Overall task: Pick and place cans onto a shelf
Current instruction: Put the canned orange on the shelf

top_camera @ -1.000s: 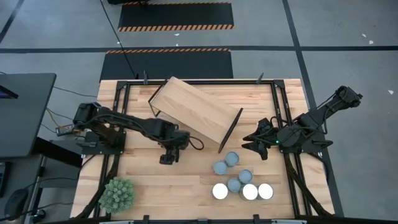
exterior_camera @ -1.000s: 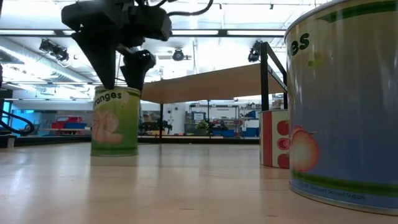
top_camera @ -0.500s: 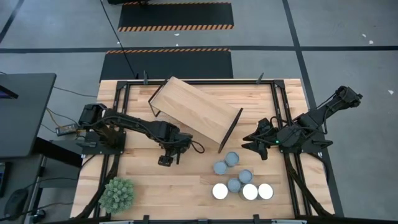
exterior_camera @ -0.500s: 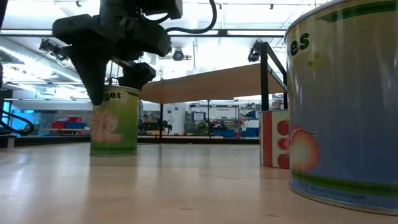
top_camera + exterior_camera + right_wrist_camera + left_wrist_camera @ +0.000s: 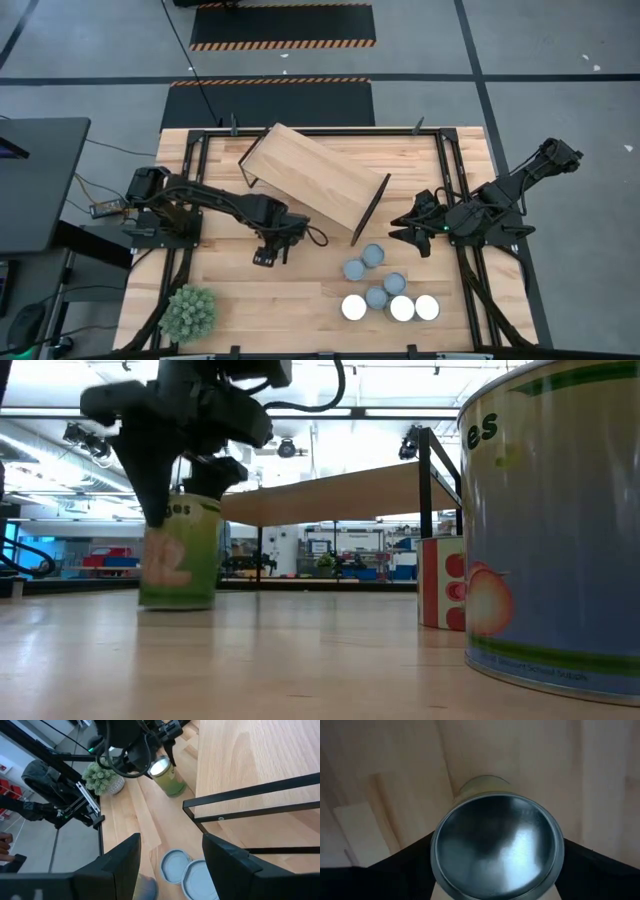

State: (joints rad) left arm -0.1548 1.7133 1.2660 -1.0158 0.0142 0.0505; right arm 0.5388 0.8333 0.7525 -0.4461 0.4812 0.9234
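Next, my left gripper lets go of the can just off the middle of the light-wood shelf [image 5: 298, 175], a little toward the end of that shelf nearer my left arm's base.
My left gripper [image 5: 268, 252] is at the table's middle, shut on a can with a green-yellow label [image 5: 180, 552]; the can's silver top [image 5: 497, 845] fills the left wrist view. Several other cans [image 5: 385, 290] stand in a cluster on the table near its front right. The light-wood shelf [image 5: 312, 182] stands skewed on thin black legs at the far middle. My right gripper [image 5: 410, 232] waits open and empty at the right, beside the shelf's end [image 5: 250, 802]. My left gripper has the can's upper rim [image 5: 172, 510] between its two fingers, one on each side. The fingers [image 5: 150, 480] come from above, pointing down. The can stands slightly tilted; whether its base is on the tabletop or just off it, I cannot tell.
A spiky green plant ball [image 5: 189, 312] sits at the near left corner. In the low view one can [image 5: 560, 530] stands close to the camera on the right and another [image 5: 442, 582] farther back. Bare wood lies between my left gripper and the cluster.
My left gripper has come down over the can's top, its fingers going down along the can's two sides. The can has shifted a little toward the table's left and tipped slightly from upright.
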